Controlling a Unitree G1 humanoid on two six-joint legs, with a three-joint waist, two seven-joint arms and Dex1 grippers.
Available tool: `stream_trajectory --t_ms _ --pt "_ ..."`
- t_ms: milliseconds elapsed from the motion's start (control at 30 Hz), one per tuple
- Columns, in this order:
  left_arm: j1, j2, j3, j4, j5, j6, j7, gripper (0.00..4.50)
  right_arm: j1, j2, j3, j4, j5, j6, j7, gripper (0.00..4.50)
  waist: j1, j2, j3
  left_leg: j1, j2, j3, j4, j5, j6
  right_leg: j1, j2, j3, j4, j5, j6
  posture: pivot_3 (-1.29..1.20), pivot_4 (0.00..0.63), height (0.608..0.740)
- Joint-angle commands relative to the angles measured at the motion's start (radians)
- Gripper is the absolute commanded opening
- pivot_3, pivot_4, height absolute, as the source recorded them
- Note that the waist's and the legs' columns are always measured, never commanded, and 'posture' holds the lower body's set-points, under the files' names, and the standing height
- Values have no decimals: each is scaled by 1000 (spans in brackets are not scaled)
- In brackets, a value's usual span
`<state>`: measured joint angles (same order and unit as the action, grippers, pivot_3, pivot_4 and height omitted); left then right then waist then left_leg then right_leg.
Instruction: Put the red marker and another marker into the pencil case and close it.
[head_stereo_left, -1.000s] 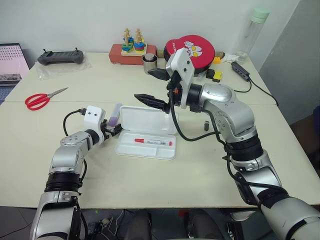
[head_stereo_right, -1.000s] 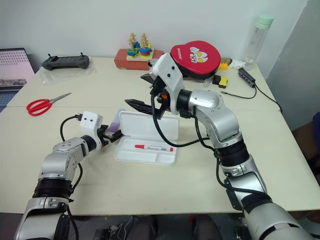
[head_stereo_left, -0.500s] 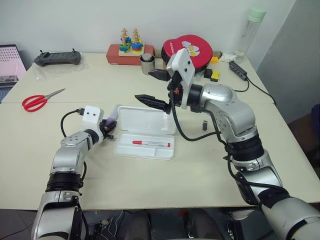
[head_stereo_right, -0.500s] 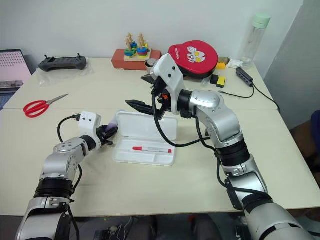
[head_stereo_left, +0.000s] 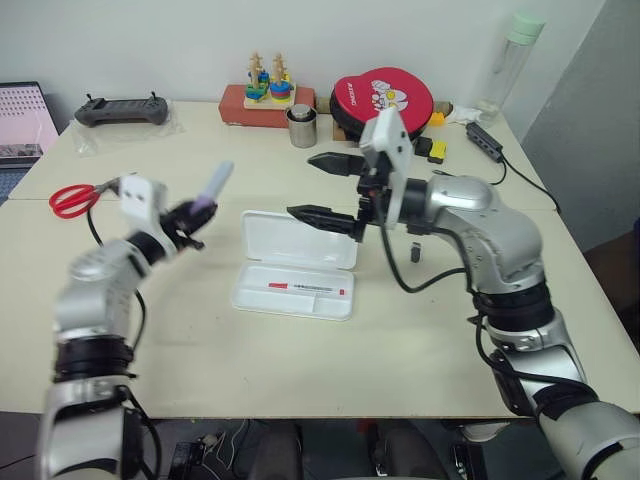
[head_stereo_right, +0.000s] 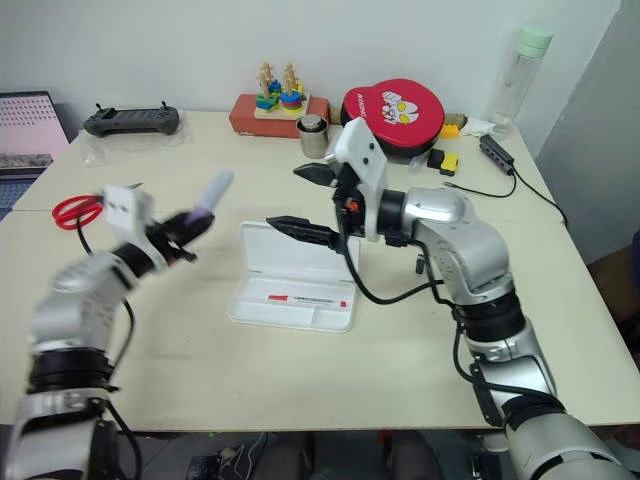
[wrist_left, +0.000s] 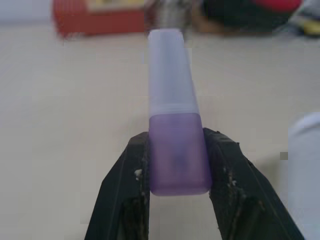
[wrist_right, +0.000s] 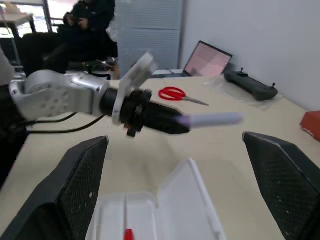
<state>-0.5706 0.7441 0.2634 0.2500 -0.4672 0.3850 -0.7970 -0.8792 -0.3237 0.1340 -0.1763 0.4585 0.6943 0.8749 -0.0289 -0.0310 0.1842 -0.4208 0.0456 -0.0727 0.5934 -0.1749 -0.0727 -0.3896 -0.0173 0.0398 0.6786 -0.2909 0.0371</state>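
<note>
The robot's left gripper needs to release the lilac marker in the tray (head_stereo_left: 278, 299) between the red marker and the near edge of the case.
The pencil case (head_stereo_left: 296, 241) lies open in the middle of the table, its lid leaning back. The red marker (head_stereo_left: 305, 289) rests in the case's tray. My left gripper (head_stereo_left: 193, 214) is raised above the table to the left of the case and is shut on the dark end of the lilac marker (head_stereo_left: 213, 187), whose pale end points up and away. In the left wrist view both fingers (wrist_left: 125, 175) press the marker (wrist_left: 176, 145). My right gripper (head_stereo_left: 308, 186) hovers open over the lid, pointing left, with nothing between its fingers.
Red scissors (head_stereo_left: 70, 198) lie at the left. At the back stand a controller (head_stereo_left: 122, 110), a stacking toy (head_stereo_left: 265, 95), a metal cup (head_stereo_left: 301, 127), a round red pouch (head_stereo_left: 385, 95) and a bottle (head_stereo_left: 505, 65). A small dark block (head_stereo_left: 415, 253) sits right of the case.
My left gripper has shut on the lilac marker beside the case and lifted it well above the table. My right gripper has drawn slightly to the right, still open.
</note>
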Motion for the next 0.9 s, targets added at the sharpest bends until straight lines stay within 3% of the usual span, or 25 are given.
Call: stream_trajectory --t_ms 33,167,367,600,767,900 --pt "-88 98 -45 -71 -65 8 -274 1195 38 -80 -47 -128 103 65 63 4500 0 0 0 0 0 0 0 0 0 0 0 0 -1 0 0 0 150 740" --pt "-140 170 -171 -83 -16 -55 -521 1195 69 -128 -57 -151 119 76 61 4500 -5 1 1 3 0 2 -1 0 0 1 0 2 0 -1 1 0 150 740" --pt "-134 212 -426 30 227 -404 -801 1195 89 -164 -55 -151 101 73 27 4500 -13 2 1 4 2 3 0 0 0 0 3 4 1 -2 0 0 150 740" --pt "-234 214 -590 201 297 -589 -817 1195 146 -157 -34 -216 113 96 -34 4500 -6 2 1 0 2 3 0 0 1 -2 3 3 0 -3 0 0 150 740" --pt "-254 207 -629 253 310 -611 -817 1195 174 -140 -27 -246 116 111 -79 4500 -5 2 1 0 2 3 0 0 1 -2 3 3 0 -3 1 0 150 740" --pt "-251 213 -646 212 253 -531 -817 1195 182 -139 -28 -256 125 120 -90 4500 -5 2 1 0 2 3 0 0 1 -2 3 3 1 -4 1 0 150 740"
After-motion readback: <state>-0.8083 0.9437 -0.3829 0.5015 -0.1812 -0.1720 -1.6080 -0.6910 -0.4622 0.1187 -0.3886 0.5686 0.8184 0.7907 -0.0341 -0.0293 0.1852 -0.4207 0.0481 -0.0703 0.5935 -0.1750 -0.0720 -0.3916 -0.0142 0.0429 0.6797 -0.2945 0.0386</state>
